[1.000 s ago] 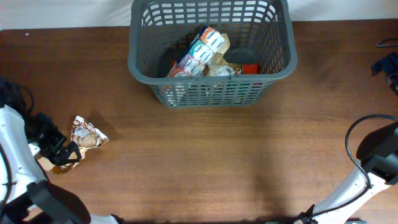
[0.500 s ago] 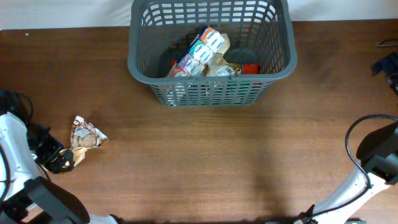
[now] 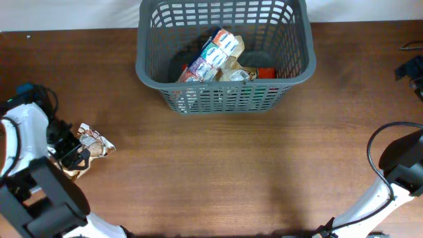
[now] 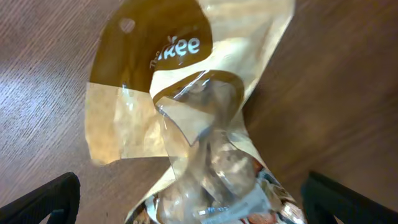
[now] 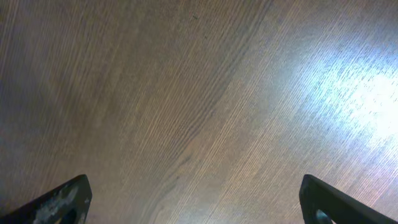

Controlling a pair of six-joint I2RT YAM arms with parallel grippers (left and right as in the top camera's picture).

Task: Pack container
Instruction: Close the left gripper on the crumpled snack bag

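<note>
I need to close my left gripper across the snack pouch's clear middle [image 3: 89,151] [image 4: 208,140], below its brown printed end.
The container is a dark grey slotted basket [image 3: 141,61] at the back middle of the table; it holds several food packages, among them a blue, white and red pack [image 3: 213,54]. A crumpled tan and clear snack pouch [image 3: 93,143] lies on the table at the left. My left gripper [image 3: 74,157] is open right at the pouch. In the left wrist view the pouch [image 4: 199,118] fills the space between the spread fingers [image 4: 193,202]. My right gripper [image 5: 196,200] is open and empty over bare wood.
The right arm [image 3: 404,165] sits at the table's right front corner, with a black cable looping beside it. A dark object [image 3: 411,66] lies at the right edge. Brown wooden tabletop [image 3: 238,165] stretches between the arms.
My left gripper has moved from the front left towards the pouch and now straddles it. The pouch, the basket and the right arm have not moved.
</note>
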